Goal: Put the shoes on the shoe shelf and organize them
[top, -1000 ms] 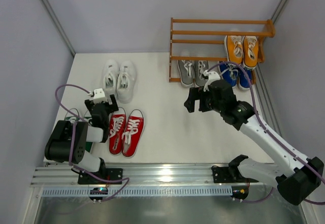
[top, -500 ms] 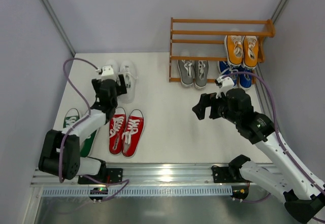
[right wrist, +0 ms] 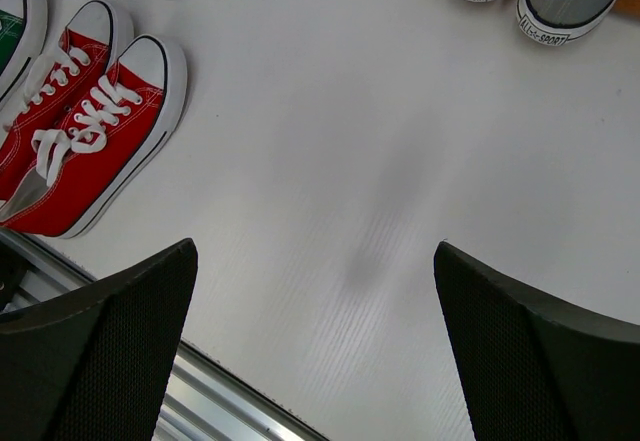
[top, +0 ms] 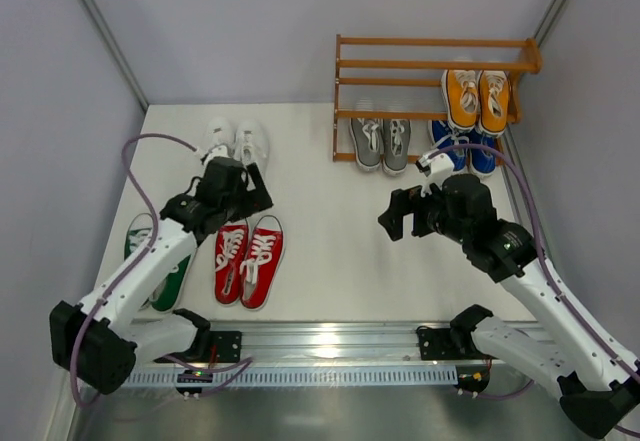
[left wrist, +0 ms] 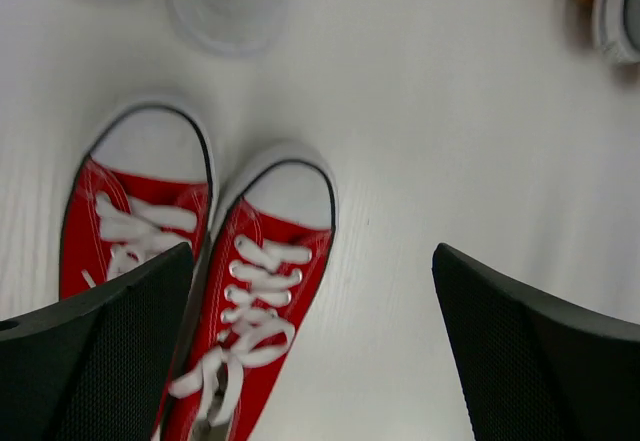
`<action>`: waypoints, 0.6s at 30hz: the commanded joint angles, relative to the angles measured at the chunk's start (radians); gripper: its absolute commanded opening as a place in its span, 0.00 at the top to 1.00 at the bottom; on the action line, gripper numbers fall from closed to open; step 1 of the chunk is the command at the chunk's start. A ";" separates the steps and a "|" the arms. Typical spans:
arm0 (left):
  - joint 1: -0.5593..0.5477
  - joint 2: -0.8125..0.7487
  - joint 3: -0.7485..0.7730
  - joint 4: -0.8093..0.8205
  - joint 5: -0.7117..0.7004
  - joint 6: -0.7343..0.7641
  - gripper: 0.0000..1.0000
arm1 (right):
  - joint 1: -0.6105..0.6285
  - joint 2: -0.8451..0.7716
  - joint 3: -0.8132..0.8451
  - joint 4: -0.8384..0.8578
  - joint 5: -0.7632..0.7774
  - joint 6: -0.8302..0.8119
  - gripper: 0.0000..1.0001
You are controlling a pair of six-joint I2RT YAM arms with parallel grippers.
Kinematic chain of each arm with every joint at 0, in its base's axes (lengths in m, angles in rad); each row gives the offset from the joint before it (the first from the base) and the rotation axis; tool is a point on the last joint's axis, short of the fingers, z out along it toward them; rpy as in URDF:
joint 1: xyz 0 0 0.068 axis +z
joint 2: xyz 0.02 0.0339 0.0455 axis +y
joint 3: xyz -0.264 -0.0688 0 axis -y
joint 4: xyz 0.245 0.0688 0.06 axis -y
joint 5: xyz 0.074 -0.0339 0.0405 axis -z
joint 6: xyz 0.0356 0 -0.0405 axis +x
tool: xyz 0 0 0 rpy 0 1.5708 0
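My left gripper is to close next on the red pair's inner sides [top: 243, 264] [left wrist: 182, 361] next to the laces, because that grabs both shoes at once.
The shoe shelf [top: 435, 65] stands at the back right. An orange pair [top: 477, 97] sits on its middle tier, with a grey pair [top: 380, 141] and a blue pair [top: 470, 153] at the bottom. On the floor lie a white pair [top: 232, 139], a red pair [top: 248, 259] and a green pair [top: 148, 253] half under the left arm. My left gripper [top: 226, 203] hovers open over the red pair's toes [left wrist: 255, 311], holding nothing. My right gripper [top: 404, 211] hangs open and empty above bare floor [right wrist: 315, 251], in front of the shelf.
A metal rail [top: 320, 346] with both arm bases runs along the near edge and shows in the right wrist view [right wrist: 210, 401]. Grey walls close in the left, back and right sides. Cables loop off both arms.
My left gripper has swung from beside the green and red pairs out over the white pair, then back toward the red toes. The right arm drew back from the shelf, then held still.
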 commanded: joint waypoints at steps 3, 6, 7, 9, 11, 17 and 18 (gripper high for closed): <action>-0.236 0.254 0.231 -0.579 -0.121 -0.205 0.00 | 0.005 0.026 0.001 0.028 -0.024 -0.040 0.00; -0.293 0.389 0.300 -0.663 -0.208 -0.196 0.00 | 0.005 0.026 0.006 0.025 -0.021 -0.042 0.00; -0.287 0.409 0.306 -0.687 -0.215 -0.185 0.00 | 0.005 0.024 0.007 0.022 -0.020 -0.042 0.00; -0.276 0.450 0.331 -0.709 -0.218 -0.156 0.00 | 0.005 0.018 0.007 0.008 -0.015 -0.044 0.00; -0.265 0.452 0.340 -0.725 -0.214 -0.128 0.00 | 0.005 0.015 0.010 -0.001 -0.001 -0.047 0.00; -0.109 0.378 0.282 -0.718 -0.078 -0.007 0.00 | 0.005 0.011 0.003 -0.012 0.017 -0.047 0.00; -0.071 0.380 0.265 -0.716 -0.044 0.036 0.00 | 0.005 0.014 0.003 -0.012 0.014 -0.044 0.00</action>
